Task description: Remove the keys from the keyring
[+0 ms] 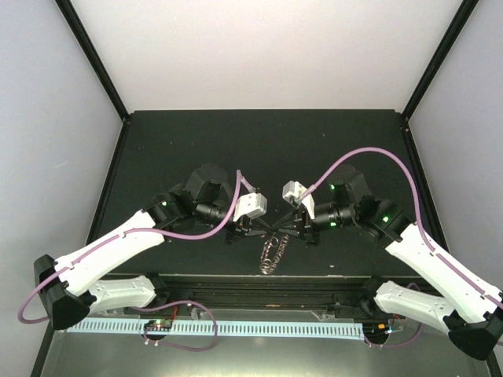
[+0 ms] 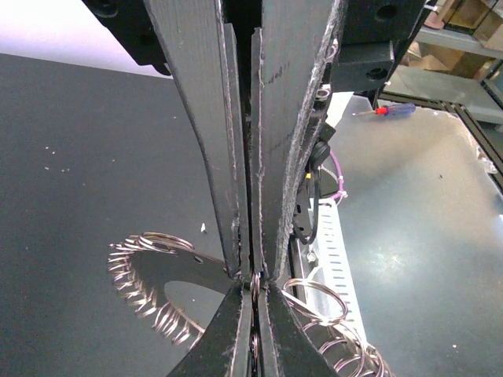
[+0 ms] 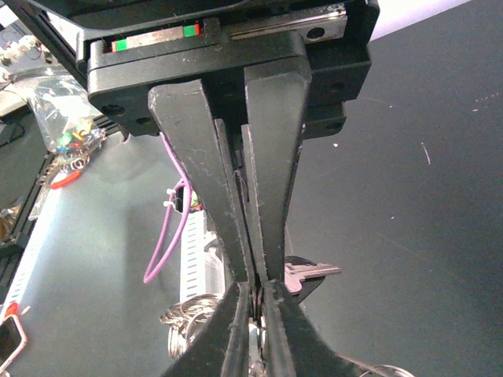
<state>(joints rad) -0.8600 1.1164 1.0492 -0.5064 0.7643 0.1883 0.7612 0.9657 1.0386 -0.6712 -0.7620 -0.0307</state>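
The small wire loop sits deep in the left gripper's fingers, against the right gripper, so the left gripper will open and pinch only the loop's edge [image 2: 255,283].
In the top view my two grippers meet tip to tip over the near middle of the black table [image 1: 259,141]. The keyring [image 1: 273,253] hangs tilted just below them, its wire loops bunched. In the left wrist view my left gripper [image 2: 253,271] is shut on a small wire loop of the keyring, whose flat grey plate [image 2: 161,271] sticks out to the left. In the right wrist view my right gripper [image 3: 255,281] is shut, and a slim silvery key [image 3: 312,272] sticks out to the right at its fingertips. How the key is gripped is hidden. Loops [image 3: 189,318] hang at lower left.
A white slotted cable duct [image 1: 236,326] runs along the near edge below the arms. A red-and-blue screwdriver [image 2: 389,111] lies on the grey bench beyond it. A clear bag of small coloured parts [image 3: 67,129] sits on that bench. Black frame posts stand at the table's corners.
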